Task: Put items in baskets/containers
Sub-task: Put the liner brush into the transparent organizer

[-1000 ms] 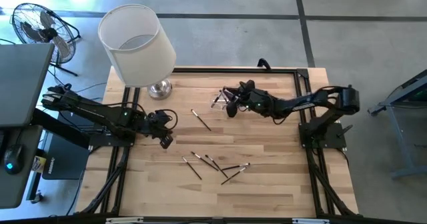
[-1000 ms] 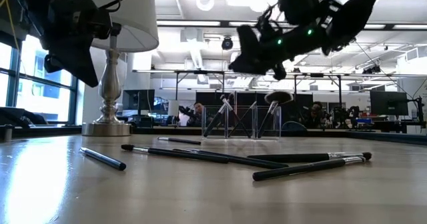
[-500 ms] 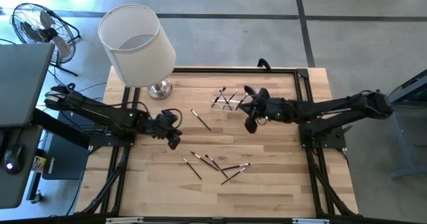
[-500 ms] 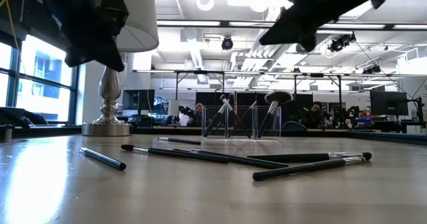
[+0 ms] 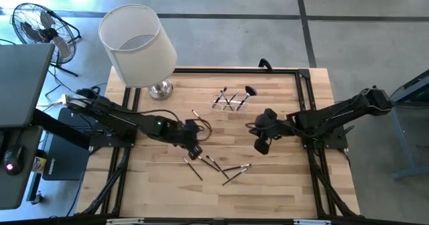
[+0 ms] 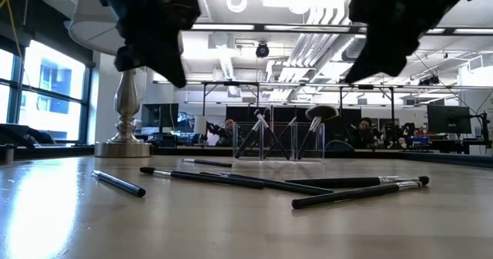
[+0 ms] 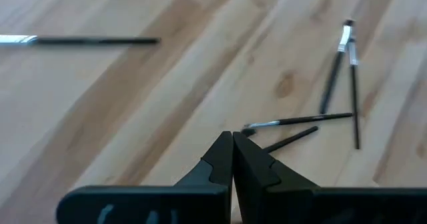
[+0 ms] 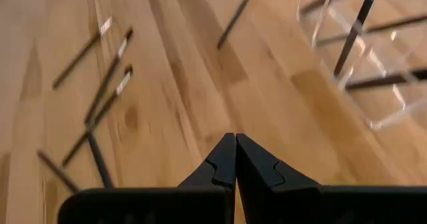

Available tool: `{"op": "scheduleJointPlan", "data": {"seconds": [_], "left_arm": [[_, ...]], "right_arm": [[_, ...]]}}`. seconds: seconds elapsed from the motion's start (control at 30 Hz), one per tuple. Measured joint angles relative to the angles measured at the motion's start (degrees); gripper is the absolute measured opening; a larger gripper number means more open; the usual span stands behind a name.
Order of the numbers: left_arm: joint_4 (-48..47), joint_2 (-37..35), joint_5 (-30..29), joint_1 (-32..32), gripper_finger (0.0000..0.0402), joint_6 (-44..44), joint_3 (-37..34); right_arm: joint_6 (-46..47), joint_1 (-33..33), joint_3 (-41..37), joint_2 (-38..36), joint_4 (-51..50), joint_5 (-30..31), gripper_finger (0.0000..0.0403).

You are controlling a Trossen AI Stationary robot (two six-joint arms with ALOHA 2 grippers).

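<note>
The handle of one brush lies against the handles of other brushes, so the robot's left gripper should open, grasp that brush's metal end (image 7: 265,124) and pull it clear for the right gripper.
The clear holder (image 5: 230,100) stands at the table's far middle. Several brushes stand in it, among them the fluffy-headed one (image 5: 250,91); it also shows in the low view (image 6: 281,142). Several loose brushes (image 5: 216,166) lie flat on the wood near the table's middle, and one more (image 5: 196,114) lies farther back. My left gripper (image 5: 194,148) is shut and empty above the table, just left of the loose brushes (image 7: 337,71). My right gripper (image 5: 261,144) is shut and empty, on the near side of the holder (image 8: 360,51) and right of the loose brushes.
A lamp with a big white shade (image 5: 137,45) and silver base (image 5: 161,89) stands at the far left corner. A black frame (image 5: 301,74) runs along the table's edges. Bare wood lies along the near edge (image 5: 214,205).
My right gripper has drawn back from the holder toward the table's near edge and a little right. My left gripper has gone toward the table's right and near edges, up to the loose brushes. The brushes and the holder have stayed put.
</note>
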Motion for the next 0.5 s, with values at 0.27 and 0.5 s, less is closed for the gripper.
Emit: {"op": "scheduleJointPlan", "data": {"seconds": [0.27, 0.5], "left_arm": [[-0.4, 10.4, 5.7, -0.3, 0.0000, 20.2, 8.7], [-0.4, 15.4, 8.2, -0.3, 0.0000, 41.4, 11.0]], "right_arm": [[4.8, 3.8, 0.0, 0.0, -4.5, -1.5, 0.0001], [4.4, 6.3, 0.0, 0.1, -5.3, 0.6, 0.0001]]}}
